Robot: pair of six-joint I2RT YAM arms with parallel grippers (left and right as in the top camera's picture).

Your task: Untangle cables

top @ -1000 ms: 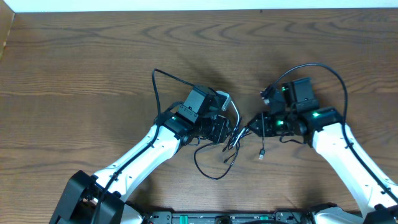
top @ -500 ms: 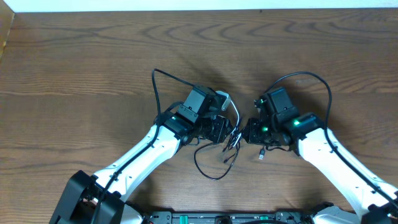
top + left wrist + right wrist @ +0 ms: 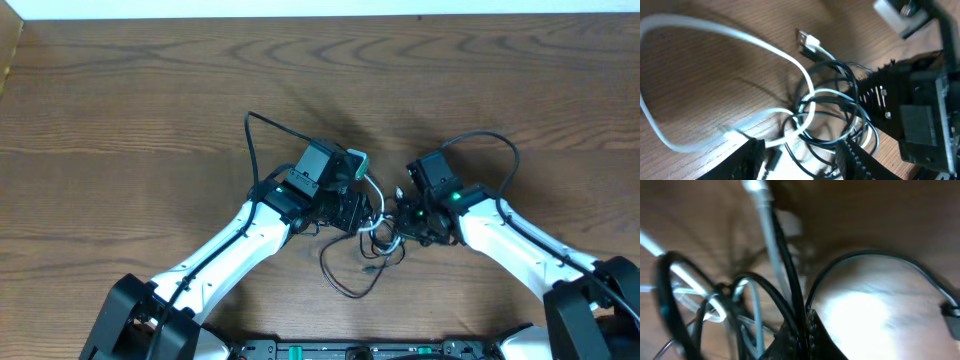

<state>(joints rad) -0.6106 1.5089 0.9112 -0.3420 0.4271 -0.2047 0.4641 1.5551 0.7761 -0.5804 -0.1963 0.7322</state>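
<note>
The robot's left gripper will next close on the black cable's loops, at the side of the knot (image 3: 374,228) (image 3: 798,118) where the wide loop of the white cable comes out.
The white cable (image 3: 740,35) and the thin black cable (image 3: 826,145) lie knotted together on the wood table between my two grippers. In the overhead view the tangle (image 3: 378,236) sits at centre, with a black loop (image 3: 345,283) trailing toward the front. My left gripper (image 3: 800,162) is open, its fingers (image 3: 751,160) straddling the knot, also seen overhead (image 3: 358,212). My right gripper (image 3: 802,330) is shut on a strand of the black cable (image 3: 785,255) just right of the knot, also seen overhead (image 3: 400,225). A white plug end (image 3: 807,40) lies beyond the knot.
A thicker black arm cable (image 3: 262,130) arcs behind the left wrist and another (image 3: 490,140) behind the right wrist. The right gripper body (image 3: 912,110) fills the right side of the left wrist view, very close to my left fingers.
My right gripper has moved down, turned and shut on the black cable. The cables have bunched up between the grippers. The left arm has barely moved.
</note>
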